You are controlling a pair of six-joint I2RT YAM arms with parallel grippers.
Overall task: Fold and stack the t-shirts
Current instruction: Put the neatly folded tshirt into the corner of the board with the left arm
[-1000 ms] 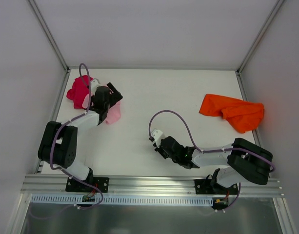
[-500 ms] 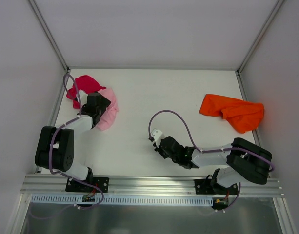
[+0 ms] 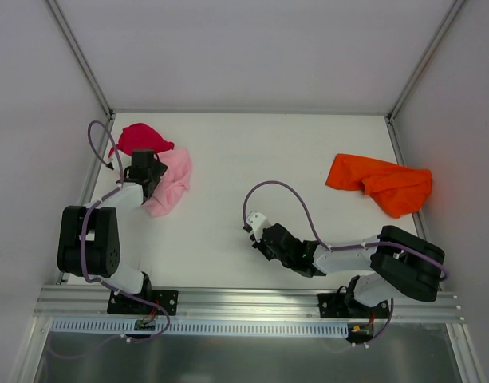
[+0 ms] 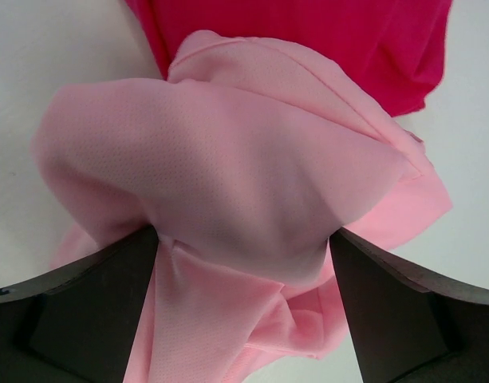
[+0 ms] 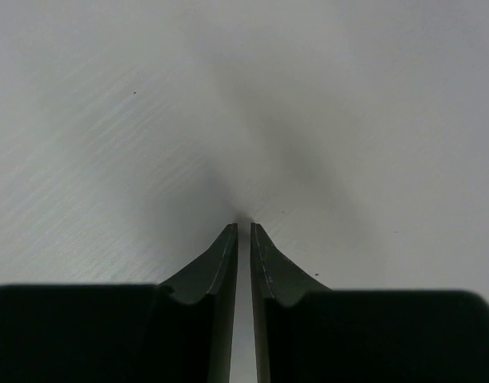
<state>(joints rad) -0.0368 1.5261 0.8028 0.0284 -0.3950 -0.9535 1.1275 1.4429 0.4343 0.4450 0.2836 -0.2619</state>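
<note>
The light pink t-shirt lies mostly short of the crimson-red t-shirt, so next my left gripper moves back, grabs the pink near end (image 3: pixel 159 208) and lifts it over the red one.
The light pink t-shirt (image 3: pixel 171 187) lies crumpled at the far left, touching the crimson-red t-shirt (image 3: pixel 140 137) bunched behind it. My left gripper (image 3: pixel 148 169) is on their left edge. In the left wrist view my gripper (image 4: pixel 242 235) is open, its jaws wide apart, with a bulge of pink t-shirt (image 4: pixel 228 152) filling the gap; the red t-shirt (image 4: pixel 308 40) shows beyond. The orange t-shirt (image 3: pixel 380 182) lies crumpled at the far right. My right gripper (image 3: pixel 254 227) is shut and empty, low over bare table in the right wrist view (image 5: pixel 244 225).
White walls with metal posts enclose the table on the left (image 3: pixel 84 80), back and right (image 3: pixel 419 72). A metal rail (image 3: pixel 252 302) runs along the near edge by the arm bases.
My left gripper has swung left and slightly to the front, from the right side of the pink and red pile to its left side, uncovering more of the pink t-shirt. The right arm has not moved.
</note>
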